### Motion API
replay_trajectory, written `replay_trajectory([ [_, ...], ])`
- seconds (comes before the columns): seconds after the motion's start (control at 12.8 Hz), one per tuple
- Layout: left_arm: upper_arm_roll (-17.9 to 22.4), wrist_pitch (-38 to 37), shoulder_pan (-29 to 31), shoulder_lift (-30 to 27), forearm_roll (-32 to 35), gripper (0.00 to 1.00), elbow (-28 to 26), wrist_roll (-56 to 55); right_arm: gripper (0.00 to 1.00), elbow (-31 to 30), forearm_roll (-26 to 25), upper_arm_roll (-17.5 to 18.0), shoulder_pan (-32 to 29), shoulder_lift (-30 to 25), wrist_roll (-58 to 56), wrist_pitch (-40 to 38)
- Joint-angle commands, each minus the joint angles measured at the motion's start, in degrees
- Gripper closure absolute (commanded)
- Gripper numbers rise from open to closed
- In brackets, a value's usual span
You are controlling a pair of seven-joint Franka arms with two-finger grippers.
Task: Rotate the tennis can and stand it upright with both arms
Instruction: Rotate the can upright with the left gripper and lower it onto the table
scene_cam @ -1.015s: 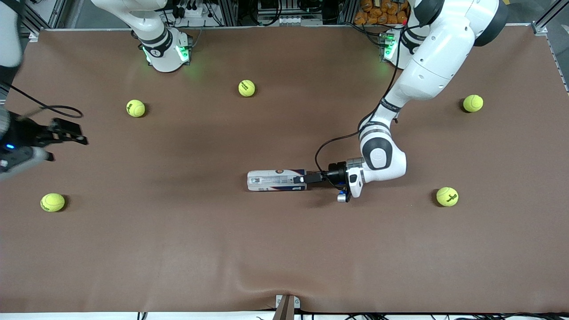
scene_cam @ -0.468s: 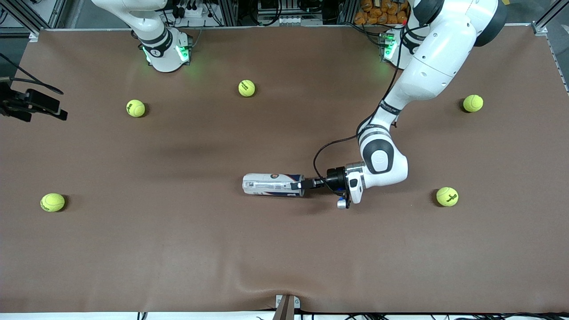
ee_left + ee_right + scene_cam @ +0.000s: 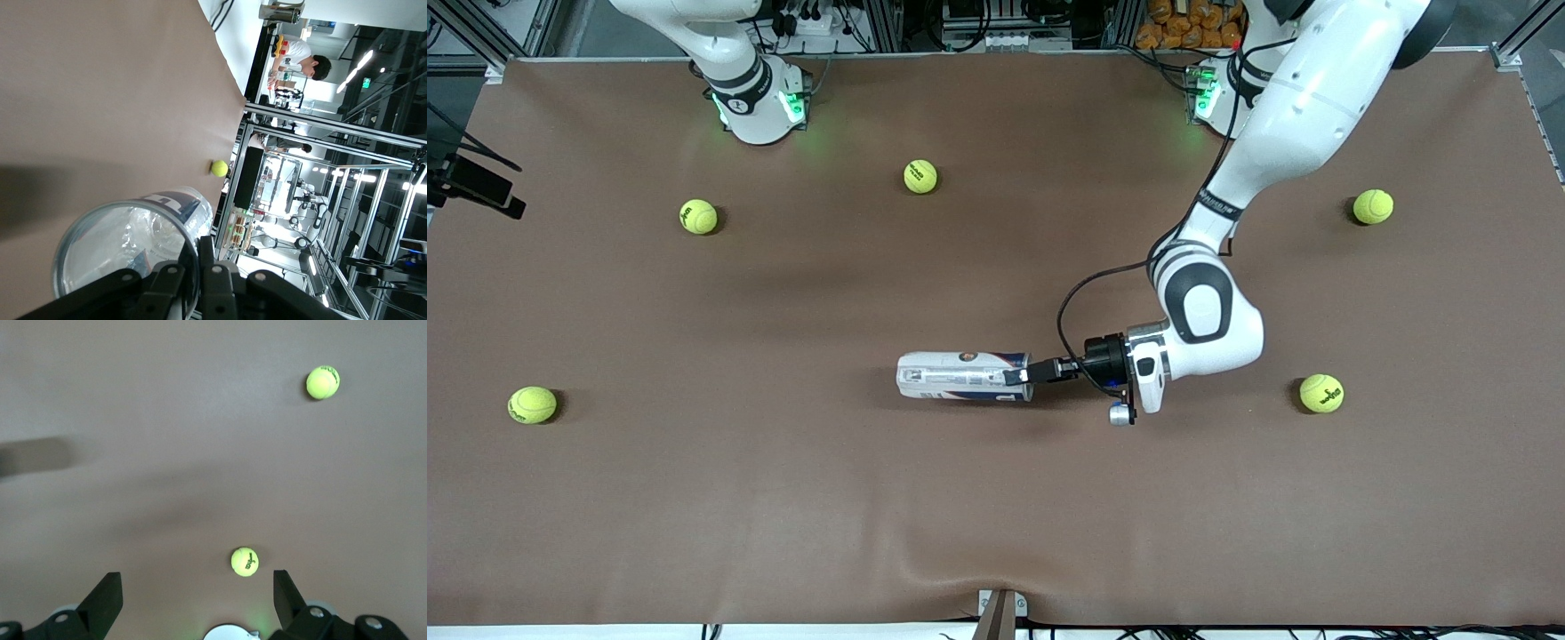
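Note:
Next, I set the tennis can upright with my left gripper on the brown table (image 3: 1000,326) beside its open end, toward the bases.
The tennis can (image 3: 963,377) is held up on its side over the middle of the brown table (image 3: 996,498), its label white and navy. My left gripper (image 3: 1021,374) is shut on the silver rim at the can's open end, the end toward the left arm's end of the table. In the left wrist view one finger is inside the can (image 3: 127,240) and one outside, where the left gripper (image 3: 200,243) pinches the rim. My right gripper (image 3: 480,187) is over the table's edge at the right arm's end. It is open and empty in the right wrist view (image 3: 197,583).
Several yellow-green tennis balls lie scattered on the table: one (image 3: 920,176) near the right arm's base (image 3: 760,107), one (image 3: 698,216) beside it, one (image 3: 532,404) at the right arm's end, and two (image 3: 1373,206) (image 3: 1321,393) at the left arm's end.
The left gripper has shifted the can a little toward the right arm's end of the table. The right gripper has drawn back to the table's edge.

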Motion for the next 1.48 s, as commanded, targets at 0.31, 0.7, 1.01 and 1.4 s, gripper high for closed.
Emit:
replay_trajectory([
  [0.31, -0.1, -0.1, -1.7, -13.0, 30.5, 1.0, -2.0, -32.7, 0.0, -1.3, 2.2, -1.1, 1.6, -1.5, 1.4, -1.4],
  [0.7, -0.2, -4.0, -8.0, -16.0, 60.4, 1.0, 3.1, -52.7, 0.0, -0.5, 1.5, -0.5, -0.6, -1.3, -5.7, 0.2],
  [1.01, 0.0, -9.0, -14.9, -14.2, 84.8, 1.0, 8.6, -64.1, 0.0, -0.5, 1.5, -0.9, -0.3, -1.6, -8.5, 1.6],
  [1.4, 0.9, -9.0, -22.0, -9.3, 94.4, 1.0, 9.8, -65.0, 0.0, -0.5, 1.5, -0.8, -0.2, -1.6, -8.3, 1.6],
])
